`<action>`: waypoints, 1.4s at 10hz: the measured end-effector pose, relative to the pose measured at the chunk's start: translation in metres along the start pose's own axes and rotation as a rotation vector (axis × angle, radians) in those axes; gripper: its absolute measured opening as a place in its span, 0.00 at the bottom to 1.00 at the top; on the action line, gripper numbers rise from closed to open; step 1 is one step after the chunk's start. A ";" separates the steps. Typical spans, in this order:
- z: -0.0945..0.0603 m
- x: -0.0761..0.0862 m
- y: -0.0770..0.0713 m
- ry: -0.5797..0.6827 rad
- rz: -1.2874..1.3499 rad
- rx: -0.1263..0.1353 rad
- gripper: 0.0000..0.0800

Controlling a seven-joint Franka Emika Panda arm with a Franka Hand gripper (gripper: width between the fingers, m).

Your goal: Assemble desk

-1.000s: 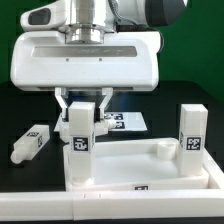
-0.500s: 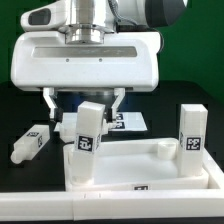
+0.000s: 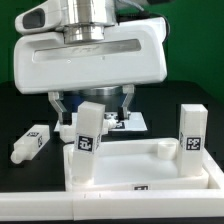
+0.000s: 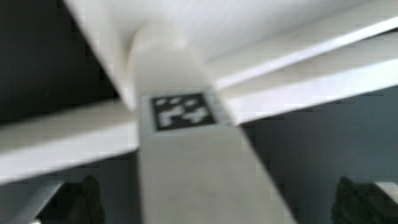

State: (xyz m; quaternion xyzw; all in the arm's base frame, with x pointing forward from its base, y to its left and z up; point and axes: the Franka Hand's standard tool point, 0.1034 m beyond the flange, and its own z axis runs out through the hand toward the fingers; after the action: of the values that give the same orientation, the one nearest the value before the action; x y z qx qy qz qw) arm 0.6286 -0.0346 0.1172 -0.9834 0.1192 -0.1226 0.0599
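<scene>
My gripper should close on the leg's upper end [image 3: 91, 115], as the tagged leg leans in the panel's corner, and bring it upright while turning it in.
The desk's white rimmed panel [image 3: 150, 168] lies at the front of the black table. One tagged leg [image 3: 87, 140] stands in its corner on the exterior view's left and leans slightly. A second leg [image 3: 191, 132] stands upright in the corner on the exterior view's right. A third leg [image 3: 30, 143] lies loose on the table at the left. My gripper [image 3: 92, 107] is open above the leaning leg, with its fingers spread wide on both sides and not touching it. In the wrist view the leg [image 4: 187, 150] runs between the dark fingertips [image 4: 71, 202], with gaps on both sides.
The marker board [image 3: 128, 122] lies flat on the table behind the panel, partly hidden by the gripper. A green wall closes the back. The panel's rim [image 4: 302, 85] crosses behind the leg in the wrist view.
The gripper, shut on the left leg one second ago, has opened and let it go, then moved a little on the level. The leg stays standing in its corner, leaning slightly.
</scene>
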 end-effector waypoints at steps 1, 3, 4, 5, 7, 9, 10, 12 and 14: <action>0.000 -0.003 0.003 -0.056 0.008 0.008 0.81; 0.000 -0.013 0.005 -0.139 0.034 0.021 0.81; 0.000 -0.012 0.005 -0.132 0.040 0.020 0.78; 0.000 -0.012 0.005 -0.132 0.052 0.019 0.78; 0.000 -0.012 0.006 -0.133 0.149 0.013 0.44; 0.001 -0.013 0.010 -0.135 0.265 0.000 0.38; 0.002 -0.011 0.010 -0.136 0.377 -0.006 0.38; 0.003 -0.005 0.010 -0.127 0.640 -0.024 0.38; 0.004 -0.006 0.006 -0.137 1.010 -0.050 0.37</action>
State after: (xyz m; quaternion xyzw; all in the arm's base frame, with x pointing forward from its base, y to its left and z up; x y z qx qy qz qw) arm 0.6226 -0.0386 0.1111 -0.8101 0.5783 -0.0110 0.0959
